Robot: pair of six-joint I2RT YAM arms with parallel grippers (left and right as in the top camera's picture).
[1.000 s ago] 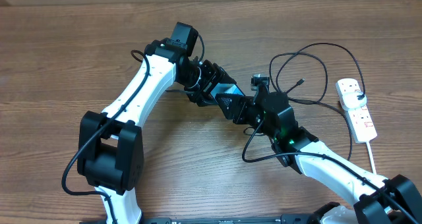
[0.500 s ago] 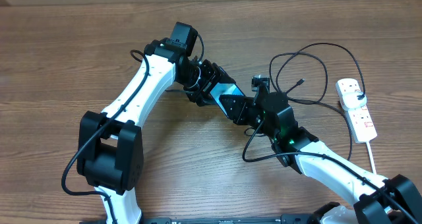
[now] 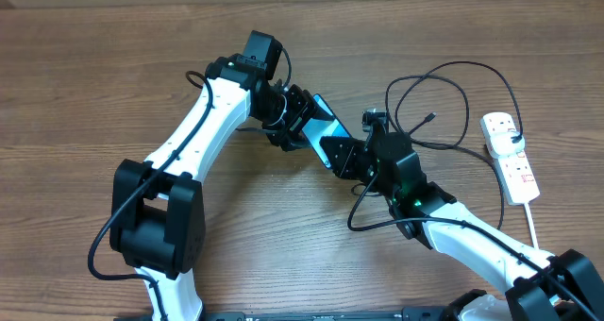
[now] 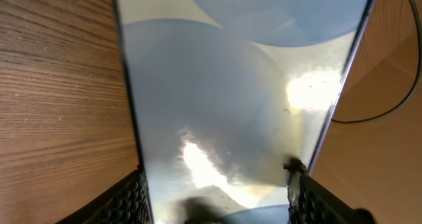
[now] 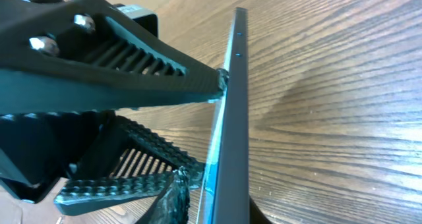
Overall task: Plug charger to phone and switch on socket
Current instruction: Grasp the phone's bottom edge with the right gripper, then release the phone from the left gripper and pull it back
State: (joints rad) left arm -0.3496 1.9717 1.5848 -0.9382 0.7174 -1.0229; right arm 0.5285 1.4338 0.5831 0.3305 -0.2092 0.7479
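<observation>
The phone's long sides are spanned by my left gripper, so it should back off while my right gripper turns the phone edge-on, then take its upper end (image 4: 257,3).
The phone (image 3: 324,123), its teal screen lit, is held tilted above the table between both grippers. My left gripper (image 3: 304,125) is shut on its sides; in the left wrist view the screen (image 4: 231,105) fills the frame between the fingers (image 4: 221,207). My right gripper (image 3: 342,154) grips the phone's lower end; the right wrist view shows the phone edge-on (image 5: 232,118) between the jaws (image 5: 217,204). The charger (image 3: 467,99) lies looped on the table to the right, with its plug end (image 3: 432,117) free. The socket (image 3: 510,156) lies at the far right.
The left gripper's fingers (image 5: 119,72) crowd the left of the right wrist view. A loop of the black cable (image 4: 395,105) lies on the wood just right of the phone. The strip's thick white cord (image 3: 531,222) runs toward the front edge.
The phone has tilted slightly, its upper end moving up and left, with more of the screen showing. Both arms stay nearly in place.
</observation>
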